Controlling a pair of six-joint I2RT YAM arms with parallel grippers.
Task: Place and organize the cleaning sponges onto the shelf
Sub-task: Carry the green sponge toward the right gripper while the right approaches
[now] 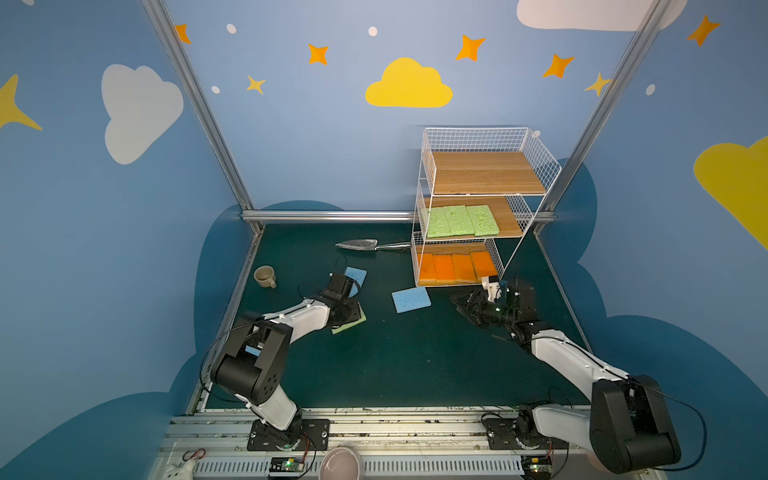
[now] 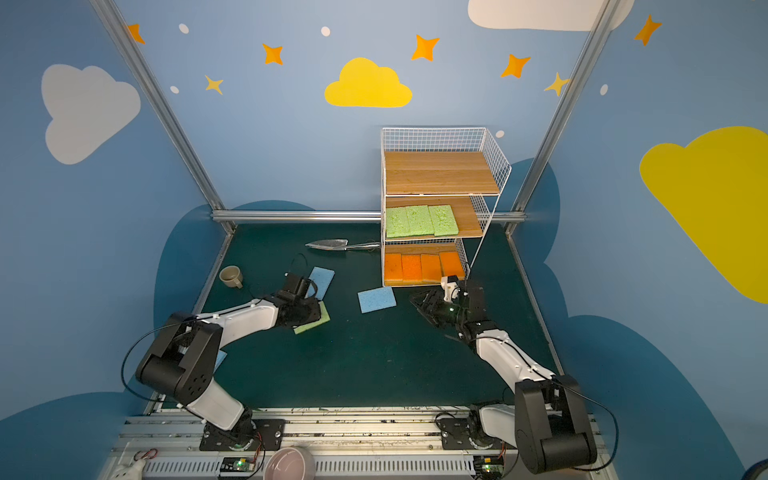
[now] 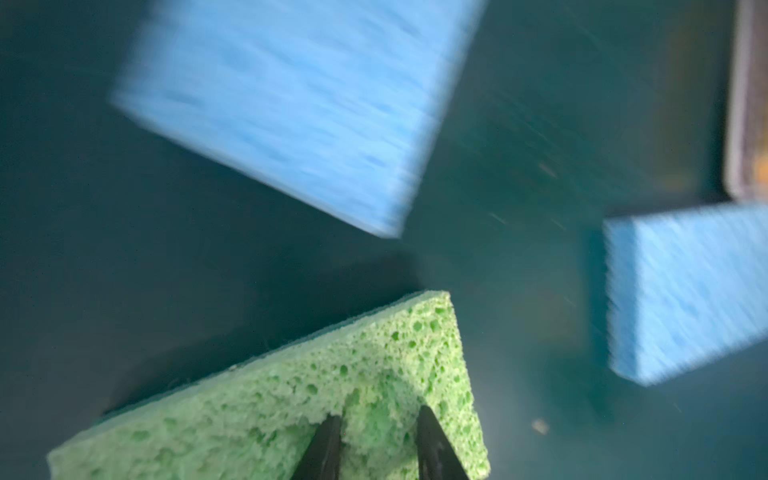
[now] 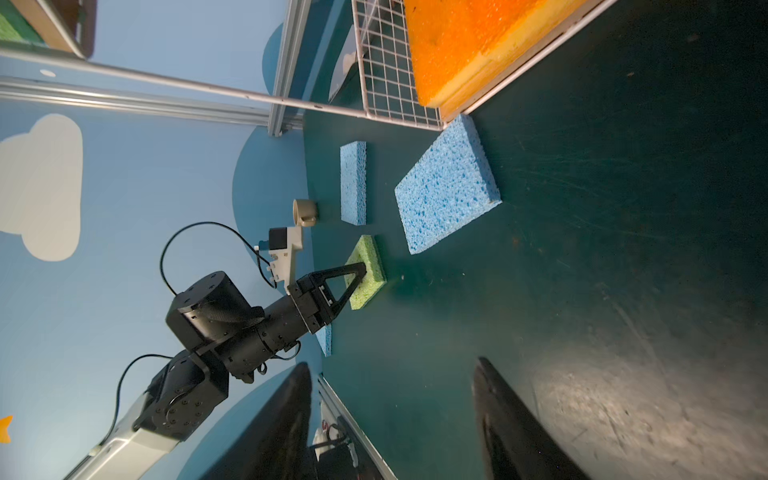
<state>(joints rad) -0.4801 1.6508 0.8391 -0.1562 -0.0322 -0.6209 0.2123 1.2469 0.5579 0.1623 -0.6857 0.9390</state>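
Next, my left gripper should set the light green sponge down on the table and let go, and only then will my right gripper close on the sponge's shelf-side end (image 4: 377, 264).
My left gripper (image 3: 380, 415) is shut on a light green sponge (image 3: 291, 395), pinching it near one corner, low over the green mat (image 1: 395, 357); that sponge (image 1: 353, 326) also shows in the right wrist view (image 4: 368, 266). Two light blue sponges lie flat on the mat, one mid-table (image 1: 410, 299), one beyond the left wrist (image 1: 356, 274). Part of a third blue sponge (image 2: 220, 359) peeks from under the left arm. The shelf (image 1: 478, 133) holds three green sponges (image 1: 461, 220) on its middle tier and several orange ones (image 1: 455, 268) on the bottom. My right gripper (image 4: 392, 365) hangs open and empty before the shelf.
A metal trowel (image 1: 361, 244) lies left of the shelf's base. A beige cup (image 1: 265, 276) stands near the mat's left edge. A pink bowl (image 1: 341, 463) sits on the front rail. The shelf's top board (image 1: 486, 172) is bare wood.
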